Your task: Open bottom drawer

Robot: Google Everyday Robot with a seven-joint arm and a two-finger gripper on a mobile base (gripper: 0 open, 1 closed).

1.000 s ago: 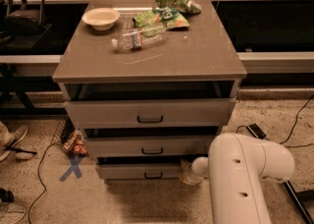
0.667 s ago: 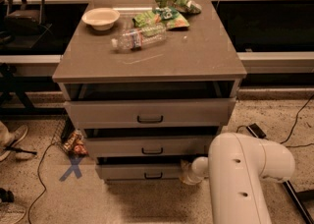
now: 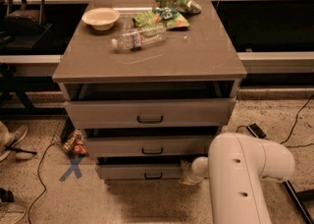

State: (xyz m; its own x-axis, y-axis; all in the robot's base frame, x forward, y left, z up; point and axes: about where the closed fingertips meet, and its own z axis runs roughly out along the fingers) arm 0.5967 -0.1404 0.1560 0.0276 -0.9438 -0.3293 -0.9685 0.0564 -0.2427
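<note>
Next, I open my gripper, lift it and take the top edge of the bottom drawer's front at the gap (image 3: 177, 165), because my gripper sits low against the end of that front.
The grey-brown cabinet (image 3: 147, 56) has three drawers. The bottom drawer (image 3: 127, 171) has the narrowest front and a small black bar handle (image 3: 153, 175) at its centre; it is shut, with a dark gap above it. My white arm (image 3: 240, 179) fills the lower right. My gripper (image 3: 189, 173) is low at the right end of the bottom drawer's front, just left of the arm.
The top drawer (image 3: 147, 112) and the middle drawer (image 3: 147, 147) also have a dark gap above them. A bowl (image 3: 100, 17), a plastic bottle (image 3: 140, 37) and green snack bags (image 3: 167, 12) lie on the cabinet top. A blue X (image 3: 72, 168) and a snack packet (image 3: 74, 142) are on the floor at left; cables run at right.
</note>
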